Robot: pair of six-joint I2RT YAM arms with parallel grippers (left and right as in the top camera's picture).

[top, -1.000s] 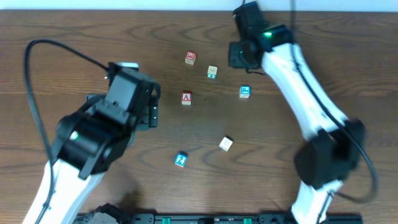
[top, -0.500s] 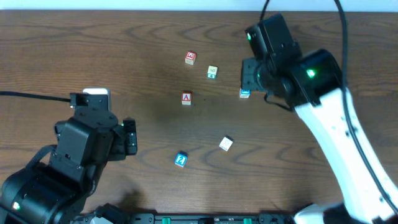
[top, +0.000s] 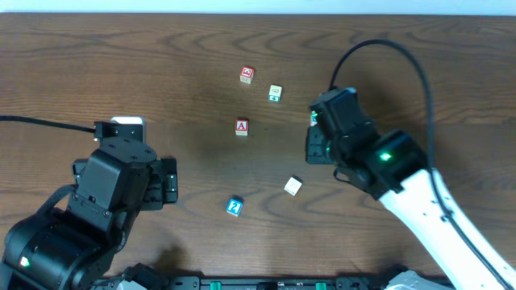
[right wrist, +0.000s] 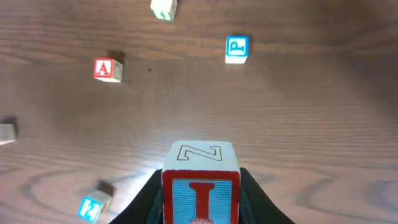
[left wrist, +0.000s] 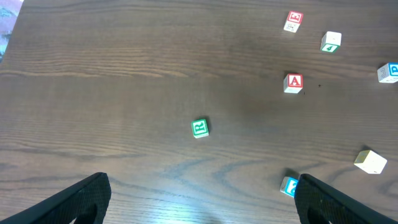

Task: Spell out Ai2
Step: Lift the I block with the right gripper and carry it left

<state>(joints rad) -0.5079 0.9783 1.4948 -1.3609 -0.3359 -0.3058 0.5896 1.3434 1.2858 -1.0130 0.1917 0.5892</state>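
My right gripper needs to let go of the I cube in front of the white-green cube (top: 266,123) (right wrist: 150,64), close beside the A cube.
My right gripper (right wrist: 200,200) is shut on the I cube (right wrist: 200,186), which has a red border, a red "I" and a "Z" on top. It hangs above the table, to the right of the A cube (right wrist: 108,70) (top: 242,126). The blue 2 cube (top: 235,206) (right wrist: 94,206) lies nearer the front edge. In the overhead view the right wrist (top: 334,133) hides the held cube. My left gripper (left wrist: 199,205) is open and holds nothing, its right fingertip (left wrist: 336,199) just beside the 2 cube (left wrist: 288,186).
A blue cube with another mark (right wrist: 237,49) (left wrist: 388,72) lies right of the A cube. A red-faced cube (top: 247,75) and a white-green cube (top: 275,93) sit further back. A plain pale cube (top: 293,186) lies near the 2 cube, and a green-faced cube (left wrist: 199,128) sits left of the A cube.
The right arm has swung from the back of the table toward the middle, carrying its cube. The left arm drew back to the front left, then stayed still.
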